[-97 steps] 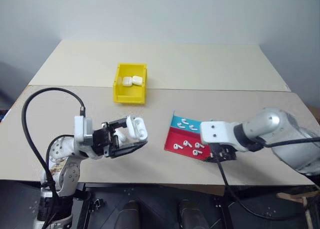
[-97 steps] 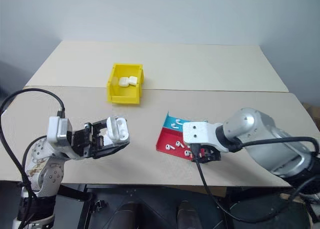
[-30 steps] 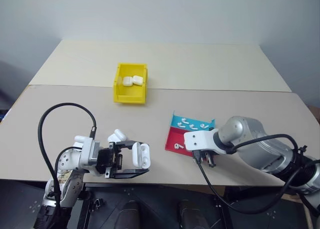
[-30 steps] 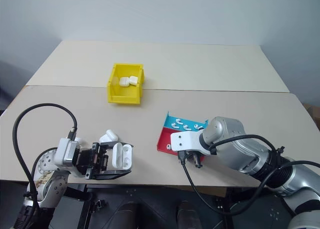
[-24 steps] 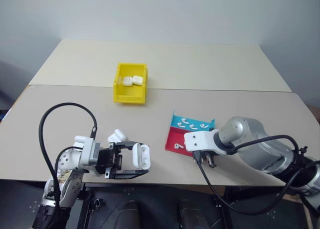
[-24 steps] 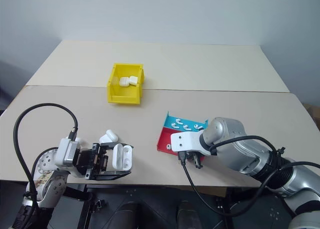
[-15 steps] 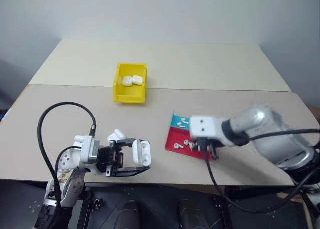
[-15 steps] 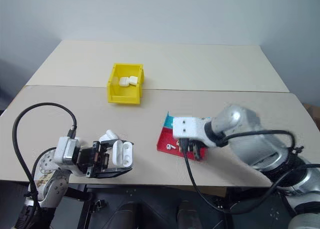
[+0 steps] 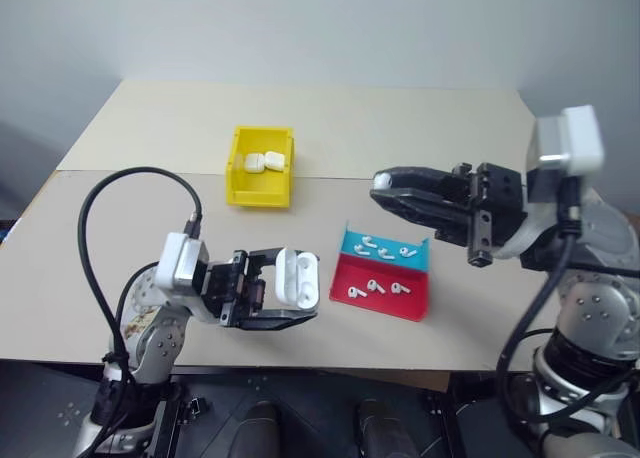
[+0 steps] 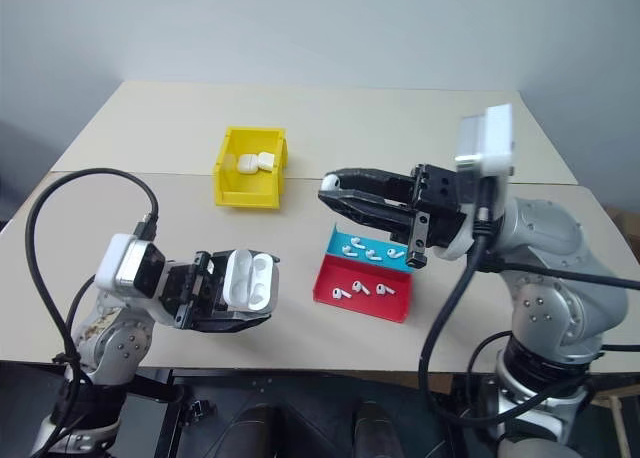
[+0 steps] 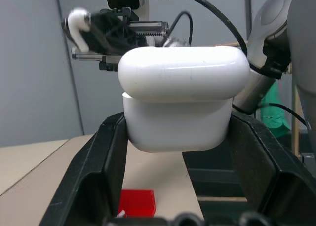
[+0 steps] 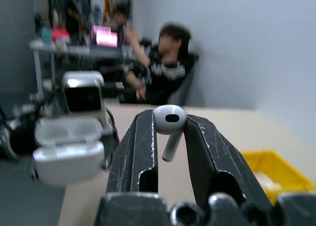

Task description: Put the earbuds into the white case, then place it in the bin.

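The robot's right gripper needs to release the earbud in the far socket of the open white case (image 9: 327, 267), next to the tray.
My left gripper (image 9: 297, 290) is shut on the white case (image 9: 296, 276), held above the table's front edge with its lid flipped open; the case (image 11: 182, 102) sits between the black fingers (image 11: 106, 157). My right gripper (image 9: 383, 190) is raised and points left, shut on one earbud (image 12: 169, 120) pinched at its tips, a short way to the right of and above the case. More earbuds (image 9: 374, 286) lie on the red-and-blue tray. The yellow bin (image 9: 236, 164) stands further back on the table and holds two white cases (image 9: 264, 162).
The red-and-blue tray (image 9: 410, 306) lies on the table below my right gripper, near the front edge. A seam runs across the table under the bin. A seated person (image 12: 163, 73) shows far behind in the right wrist view.
My right gripper has risen off the tray with an earbud and swung round to point left towards the case. My left gripper has lifted the open case a little.
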### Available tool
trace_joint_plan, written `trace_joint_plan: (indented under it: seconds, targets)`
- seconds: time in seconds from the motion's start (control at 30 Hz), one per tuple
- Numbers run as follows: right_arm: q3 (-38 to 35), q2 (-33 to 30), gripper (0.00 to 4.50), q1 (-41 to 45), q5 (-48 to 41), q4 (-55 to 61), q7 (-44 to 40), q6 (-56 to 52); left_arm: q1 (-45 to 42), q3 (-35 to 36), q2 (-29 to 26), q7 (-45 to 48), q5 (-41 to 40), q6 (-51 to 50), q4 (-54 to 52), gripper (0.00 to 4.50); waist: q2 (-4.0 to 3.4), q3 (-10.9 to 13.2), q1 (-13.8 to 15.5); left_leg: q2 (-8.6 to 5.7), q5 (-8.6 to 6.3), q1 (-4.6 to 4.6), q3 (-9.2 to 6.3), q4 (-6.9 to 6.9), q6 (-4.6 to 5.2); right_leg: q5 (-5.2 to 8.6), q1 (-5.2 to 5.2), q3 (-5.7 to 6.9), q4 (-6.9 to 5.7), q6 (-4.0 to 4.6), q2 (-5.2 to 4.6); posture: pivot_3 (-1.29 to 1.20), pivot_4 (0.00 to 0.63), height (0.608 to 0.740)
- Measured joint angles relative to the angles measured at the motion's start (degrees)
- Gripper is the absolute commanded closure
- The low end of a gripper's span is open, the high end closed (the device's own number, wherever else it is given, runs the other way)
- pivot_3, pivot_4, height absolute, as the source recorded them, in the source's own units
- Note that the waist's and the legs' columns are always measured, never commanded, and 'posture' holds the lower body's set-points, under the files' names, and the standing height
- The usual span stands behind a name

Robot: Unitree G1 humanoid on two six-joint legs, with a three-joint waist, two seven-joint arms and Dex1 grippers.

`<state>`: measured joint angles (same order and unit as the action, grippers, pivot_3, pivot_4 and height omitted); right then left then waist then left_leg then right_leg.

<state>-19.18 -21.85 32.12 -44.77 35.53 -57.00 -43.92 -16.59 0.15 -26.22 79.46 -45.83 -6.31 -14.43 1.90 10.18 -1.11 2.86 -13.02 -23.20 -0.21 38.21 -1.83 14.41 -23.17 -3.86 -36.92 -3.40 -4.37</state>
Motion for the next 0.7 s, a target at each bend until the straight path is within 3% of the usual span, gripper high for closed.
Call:
trace_joint_plan:
  seconds: [0.3, 0.7]
  targets:
    - [8.3, 1.6, 3.87, -6.1, 0.0, -0.1, -3.0, 15.5, -4.7, -2.2, 3.0, 0.4, 2.5, 0.0, 2.6, 1.73, 0.00, 0.0, -0.2, 0.00, 0.00, 0.00, -0.01, -0.01, 0.00, 0.00, -0.01, 0.00, -0.01, 0.00, 0.01, 0.00, 0.150, 0.740]
    - [15.5, 0.6, 3.87, -6.5, 3.1, -5.2, -5.4, 25.7, -4.7, -2.2, 3.1, 0.0, 2.8, -0.8, 2.1, 1.73, 0.00, 0.0, -0.1, 0.00, 0.00, 0.01, -0.01, -0.01, 0.00, 0.00, 0.00, 0.00, 0.02, 0.00, 0.01, 0.00, 0.150, 0.740]
